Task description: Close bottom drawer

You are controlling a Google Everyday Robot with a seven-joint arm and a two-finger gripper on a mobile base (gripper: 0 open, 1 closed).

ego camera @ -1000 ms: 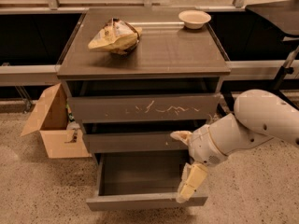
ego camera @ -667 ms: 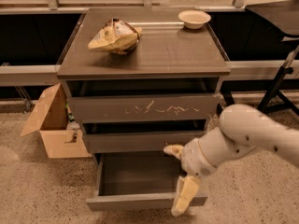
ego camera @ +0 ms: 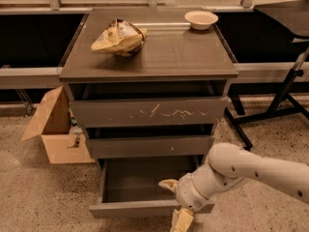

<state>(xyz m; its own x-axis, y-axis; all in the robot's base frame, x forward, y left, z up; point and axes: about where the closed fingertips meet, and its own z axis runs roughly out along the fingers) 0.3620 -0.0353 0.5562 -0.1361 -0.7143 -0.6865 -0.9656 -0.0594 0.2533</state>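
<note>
My gripper closes next, just in front of the bottom drawer's front panel (ego camera: 177,209), toward the end nearer the black stand, ready to push.
The bottom drawer (ego camera: 130,209) of the dark grey-brown cabinet (ego camera: 154,57) stands pulled out, its shallow box empty. My gripper (ego camera: 176,203) is at the right part of the drawer's slim front. It is open: one cream finger (ego camera: 168,183) lies over the drawer box and the other (ego camera: 183,220) hangs in front of and below the front panel, so the jaws straddle the front edge. My white arm (ego camera: 251,170) reaches in from the lower right. The middle plain drawer (ego camera: 149,146) and the white-scratched top drawer (ego camera: 149,112) stick out slightly.
A crumpled chip bag (ego camera: 119,36) and a white bowl (ego camera: 201,19) sit on the cabinet top. An open cardboard box (ego camera: 53,129) stands on the speckled floor to the left. A black stand's legs (ego camera: 277,105) are to the right.
My arm and gripper have moved down and to the left, from beside the middle drawer's right end to the bottom drawer's front edge. The drawer has not visibly moved.
</note>
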